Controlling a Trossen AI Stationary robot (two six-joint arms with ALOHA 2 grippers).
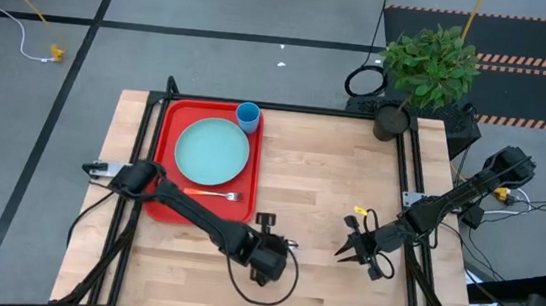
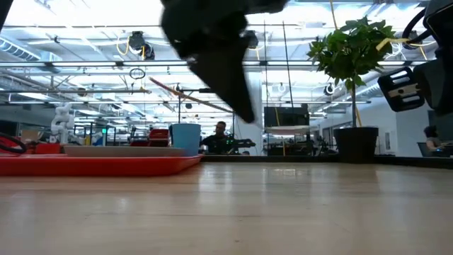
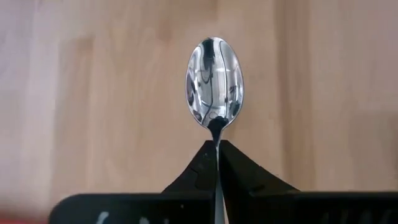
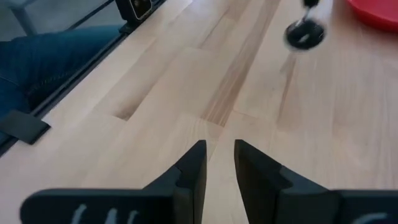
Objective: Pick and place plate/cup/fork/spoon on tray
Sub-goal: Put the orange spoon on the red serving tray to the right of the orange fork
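Observation:
My left gripper will release the spoon on the red tray (image 1: pixel 208 209), between the fork and the tray's near rim. The spoon is now well above the wood.
The red tray (image 1: pixel 162 208) lies at the table's far left. On it are the teal plate (image 1: pixel 213 152), the blue cup (image 1: pixel 247 116) at its far right corner, and the orange-handled fork (image 1: pixel 214 195) along the plate's near side. My left gripper (image 1: pixel 271 256) hangs over the table's near middle, to the right of the tray, shut on the spoon (image 3: pixel 214 81). The low view shows it (image 2: pixel 244 113) well above the wood. My right gripper (image 1: pixel 344 252) is at the near right, low over the table, its fingers (image 4: pixel 193 165) a narrow gap apart and empty. My left gripper pinches the spoon's thin neck (image 3: pixel 217 134), just behind the bowl, between its two fingertips. The fingers point down at the table. The silver bowl (image 3: pixel 214 78) sticks out beyond the tips, clear of the wood. The handle runs back between the fingers.
A potted plant (image 1: pixel 427 62) stands at the table's far right corner. Bare wood (image 1: pixel 321 178) lies between the tray and my right arm. A person's leg in jeans (image 4: pixel 50 56) shows beyond the table's edge in the right wrist view.

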